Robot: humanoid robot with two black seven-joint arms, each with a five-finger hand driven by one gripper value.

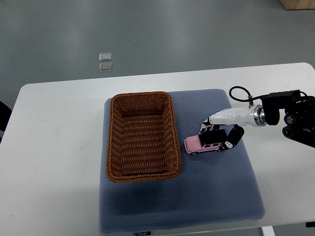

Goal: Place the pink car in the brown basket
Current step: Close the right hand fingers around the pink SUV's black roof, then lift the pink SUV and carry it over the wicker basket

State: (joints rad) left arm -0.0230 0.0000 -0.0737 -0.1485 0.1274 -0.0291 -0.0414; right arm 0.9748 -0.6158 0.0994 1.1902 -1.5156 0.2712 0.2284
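Note:
My right gripper has the pink car, still on the blue-grey mat beside the basket. I will release it a little above the woven bottom, near the middle of the brown basket [141, 131].
The pink car [199, 143], a small toy with a black roof, sits on the blue-grey mat [211, 196] just right of the brown basket [141, 136]. The basket is a rectangular wicker one and holds nothing. My right hand [219, 135] comes in from the right edge and is over the car's rear half. Its white fingers [222, 118] lie above the roof and a black-tipped finger [235, 137] curls round the car's back end, gripping it. The car's front still shows to the left of the hand. The left arm is out of view.
The mat lies on a white table [59, 147] and the basket stands on the mat's left half. Two small clear squares [105, 62] lie on the grey floor beyond the table. A dark object [3, 118] shows at the left edge.

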